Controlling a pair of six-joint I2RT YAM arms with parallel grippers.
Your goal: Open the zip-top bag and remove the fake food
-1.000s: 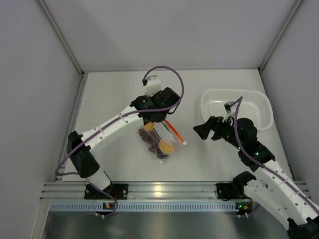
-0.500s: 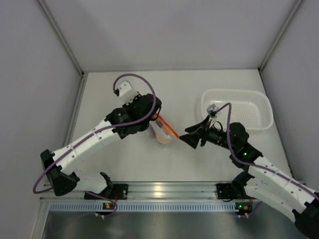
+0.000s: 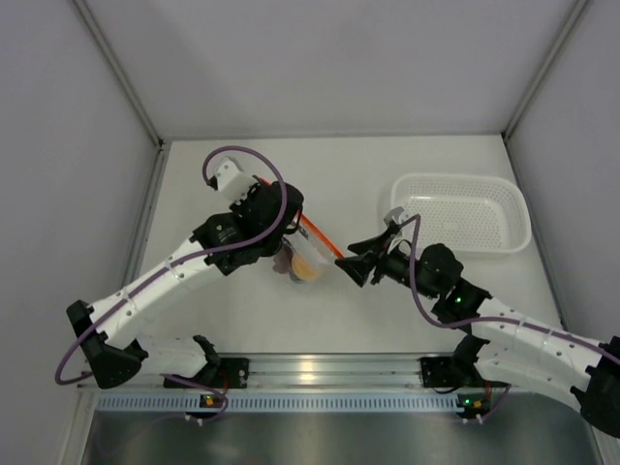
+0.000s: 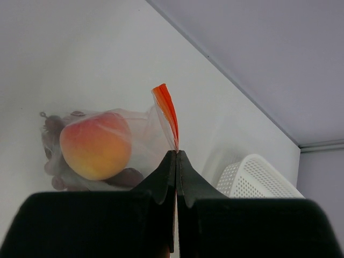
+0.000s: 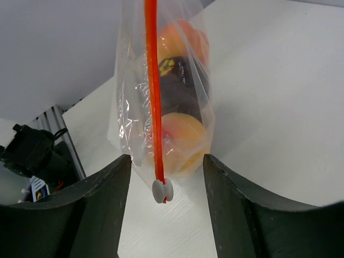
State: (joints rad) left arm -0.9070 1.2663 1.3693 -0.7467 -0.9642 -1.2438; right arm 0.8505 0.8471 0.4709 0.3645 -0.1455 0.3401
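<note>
The zip strip is in my left gripper far from the slider, so my right gripper needs to hold the slider while my left gripper takes the strip point(image 5: 158, 164) next to it.
The zip-top bag point(image 3: 312, 254) hangs from my left gripper point(image 3: 289, 219), which is shut on its red-orange zip strip point(image 4: 166, 110). In the left wrist view the strip rises from the closed tips of the left gripper point(image 4: 176, 152), with the bag point(image 4: 141, 129) and a peach point(image 4: 95, 145) to the left. My right gripper point(image 3: 352, 262) is open at the strip's free end. In the right wrist view the right gripper point(image 5: 166, 159) straddles the white slider point(image 5: 162, 191) without touching it. The bag point(image 5: 131, 107) holds the fake food: an orange-yellow fruit point(image 5: 185, 142), dark grapes point(image 5: 177, 86) and a peach point(image 5: 185, 35).
A white perforated basket point(image 3: 463, 182) stands at the right rear of the table, behind my right arm; it also shows in the left wrist view point(image 4: 252, 177). Grey walls close in the left, back and right. An aluminium rail point(image 3: 320, 368) runs along the near edge.
My left gripper has carried the bag up and slightly left, off the table. My right gripper has moved left until its open fingers flank the slider end of the strip.
</note>
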